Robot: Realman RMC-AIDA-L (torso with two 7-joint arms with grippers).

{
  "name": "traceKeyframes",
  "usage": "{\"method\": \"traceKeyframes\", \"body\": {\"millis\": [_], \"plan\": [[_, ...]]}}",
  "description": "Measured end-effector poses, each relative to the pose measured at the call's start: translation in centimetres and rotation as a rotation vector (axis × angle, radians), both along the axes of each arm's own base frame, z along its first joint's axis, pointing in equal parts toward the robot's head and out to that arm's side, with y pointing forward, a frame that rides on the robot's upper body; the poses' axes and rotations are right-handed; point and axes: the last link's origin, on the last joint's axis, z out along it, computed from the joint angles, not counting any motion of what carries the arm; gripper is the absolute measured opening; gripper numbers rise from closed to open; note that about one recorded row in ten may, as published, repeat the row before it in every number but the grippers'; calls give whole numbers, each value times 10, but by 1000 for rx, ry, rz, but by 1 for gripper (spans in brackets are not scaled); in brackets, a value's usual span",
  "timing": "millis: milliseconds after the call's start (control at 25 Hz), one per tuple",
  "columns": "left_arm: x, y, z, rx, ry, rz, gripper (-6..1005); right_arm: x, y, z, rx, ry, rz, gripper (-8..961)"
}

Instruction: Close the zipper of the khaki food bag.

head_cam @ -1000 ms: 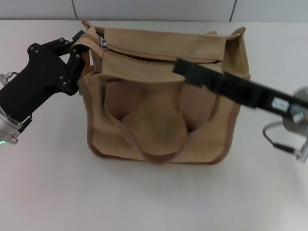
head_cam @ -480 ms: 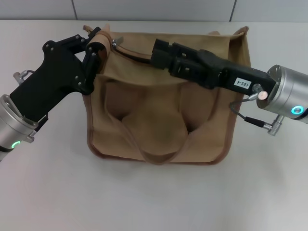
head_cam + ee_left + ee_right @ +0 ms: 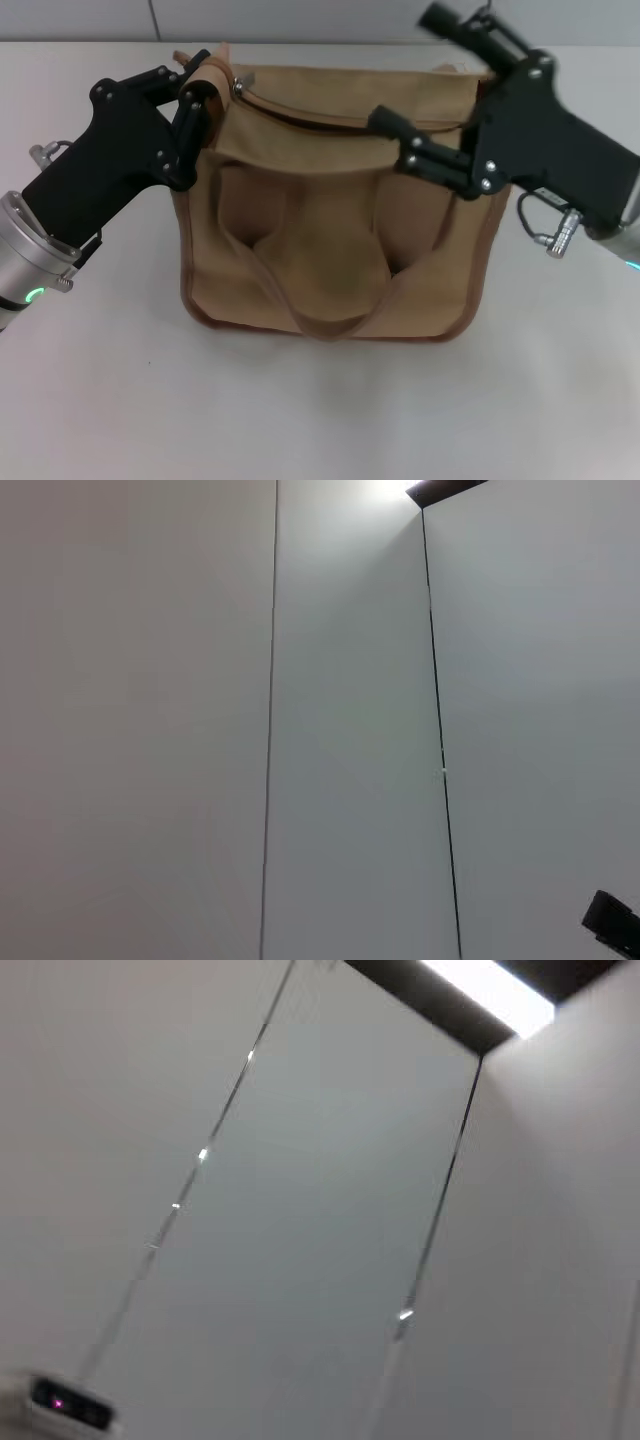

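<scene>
The robot's right gripper will next move to the silver pull (image 3: pixel 239 87) of the khaki food bag's zipper, close beside the left gripper, and grab it there.
The khaki food bag (image 3: pixel 330 235) stands on the white table in the head view, one looped handle hanging down the front. The zipper (image 3: pixel 320 112) runs across the top panel with a dark gap along it; its silver pull (image 3: pixel 238 88) sits at the left end. My left gripper (image 3: pixel 200 92) is shut on the fabric at the bag's top left corner, right beside the pull. My right gripper (image 3: pixel 405 70) is open above the top right part of the bag, one finger lying over the top panel and the other raised behind. Both wrist views show mostly wall panels, with a ceiling light at the top and a bit of the robot at the bottom.
The white table (image 3: pixel 320 400) extends in front of and beside the bag. A grey panelled wall (image 3: pixel 320 20) runs along the table's far edge.
My right gripper has swung from lying across the bag's top towards the right end and turned. My left gripper has moved a little right with the fabric at the bag's left corner and has stayed there.
</scene>
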Motion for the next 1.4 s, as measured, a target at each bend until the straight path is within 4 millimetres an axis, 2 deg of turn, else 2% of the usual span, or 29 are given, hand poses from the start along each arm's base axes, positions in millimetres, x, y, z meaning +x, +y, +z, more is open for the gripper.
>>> {"method": "traceKeyframes", "body": {"millis": [200,400,800,1400], "plan": [[5,-1,-3,-11,-39,-9,46,5,-5,-2,323,-50,29,833],[11,2,-7,-25,-51,-13,48,-3,5,-5,423,-62,7,832],[16,6,-8,-32,-48,-26,51,-23,25,-22,397,-145,21,829],[19,6,-8,-33,-59,-38,55,-35,34,-45,377,-240,22,828]]}}
